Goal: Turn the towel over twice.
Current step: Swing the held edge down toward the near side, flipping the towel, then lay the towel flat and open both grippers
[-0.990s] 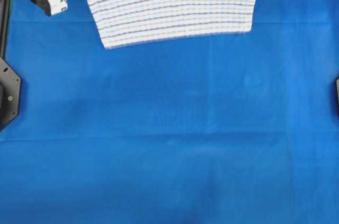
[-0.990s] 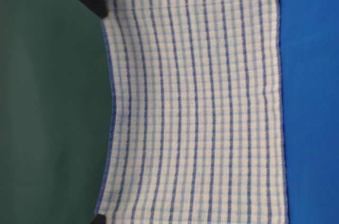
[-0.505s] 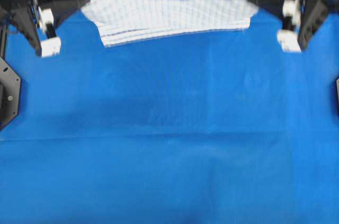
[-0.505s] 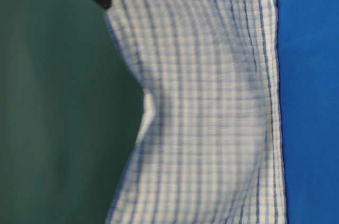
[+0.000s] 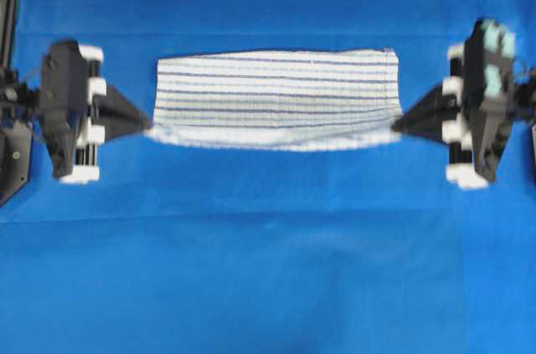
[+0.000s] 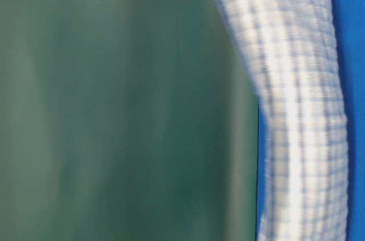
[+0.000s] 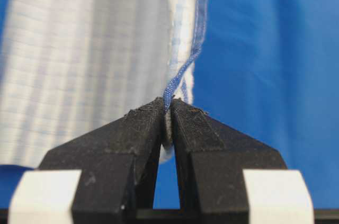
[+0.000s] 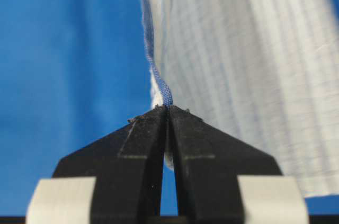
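My left gripper is going to release the towel's near corner on the blue table cloth [image 5: 166, 235], just on my side of the crease closest to me.
The white towel [image 5: 276, 96] with thin blue stripes hangs stretched between my two grippers over the blue table, seen from above as a wide band with its near edge held. My left gripper [image 5: 149, 124] is shut on the towel's near left corner, my right gripper [image 5: 395, 125] shut on the near right corner. In the left wrist view the blue hem [image 7: 183, 70] runs into the pinched jaws of the left gripper [image 7: 168, 105]. In the right wrist view the right gripper [image 8: 167, 108] pinches the hem the same way. The table-level view shows the towel [image 6: 296, 104] blurred, draping down to the table.
A plain blue cloth [image 5: 268, 270] covers the whole table. Black arm bases sit at the left edge [image 5: 12, 153] and the right edge [image 5: 533, 153]. A dark green backdrop [image 6: 114, 104] stands behind the table.
Both grippers have swung from the far edge toward the middle of the table, carrying the held towel edge forward over the rest of the towel. The towel now looks like a narrower band.
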Controlling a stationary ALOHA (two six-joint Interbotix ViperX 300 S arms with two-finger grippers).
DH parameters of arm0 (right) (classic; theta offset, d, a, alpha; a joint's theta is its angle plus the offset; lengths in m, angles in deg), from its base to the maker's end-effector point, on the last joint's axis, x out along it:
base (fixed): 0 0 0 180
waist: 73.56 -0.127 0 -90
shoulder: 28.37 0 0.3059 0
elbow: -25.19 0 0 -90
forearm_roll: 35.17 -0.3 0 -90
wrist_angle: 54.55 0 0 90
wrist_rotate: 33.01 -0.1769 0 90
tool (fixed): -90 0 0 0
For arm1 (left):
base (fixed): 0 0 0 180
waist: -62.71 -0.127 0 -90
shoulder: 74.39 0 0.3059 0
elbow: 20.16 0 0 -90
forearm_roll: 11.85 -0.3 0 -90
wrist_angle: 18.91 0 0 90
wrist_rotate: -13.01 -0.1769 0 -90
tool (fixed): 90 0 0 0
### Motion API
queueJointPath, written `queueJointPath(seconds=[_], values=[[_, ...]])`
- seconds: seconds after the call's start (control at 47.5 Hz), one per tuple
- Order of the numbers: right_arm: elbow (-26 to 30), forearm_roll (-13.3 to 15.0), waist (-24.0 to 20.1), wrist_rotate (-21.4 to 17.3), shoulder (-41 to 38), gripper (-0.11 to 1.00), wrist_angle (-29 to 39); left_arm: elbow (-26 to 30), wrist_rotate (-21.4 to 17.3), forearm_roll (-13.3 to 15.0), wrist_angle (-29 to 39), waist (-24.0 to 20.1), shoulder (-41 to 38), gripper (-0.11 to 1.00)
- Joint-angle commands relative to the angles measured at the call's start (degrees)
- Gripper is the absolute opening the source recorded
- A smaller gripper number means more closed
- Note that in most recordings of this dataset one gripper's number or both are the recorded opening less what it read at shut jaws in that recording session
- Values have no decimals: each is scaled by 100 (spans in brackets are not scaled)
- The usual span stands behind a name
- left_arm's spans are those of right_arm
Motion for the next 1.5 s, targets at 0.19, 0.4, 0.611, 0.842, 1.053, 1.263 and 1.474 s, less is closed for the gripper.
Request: queueJointPath(seconds=[0.19,0.4,0.611,0.842,1.053,1.263,1.474], values=[[9,-26,-765,-615,-650,5,-510,97,606,9,-35,782,-598,4],[123,-26,-1107,-729,-835,5,-554,246,817,18,-123,1099,-853,4],[114,-26,-1266,-738,-817,5,-536,290,835,18,-466,1485,-853,4],[105,-9,-1274,-738,-817,5,-466,334,835,18,-527,1503,-932,6],[114,0,-1266,-738,-817,5,-202,448,826,18,-527,1503,-1099,24],[132,0,-1266,-738,-817,6,-176,580,817,18,-510,1503,-1257,65],[272,132,-1274,-659,-809,49,-141,624,756,18,-501,1503,-1143,74]])
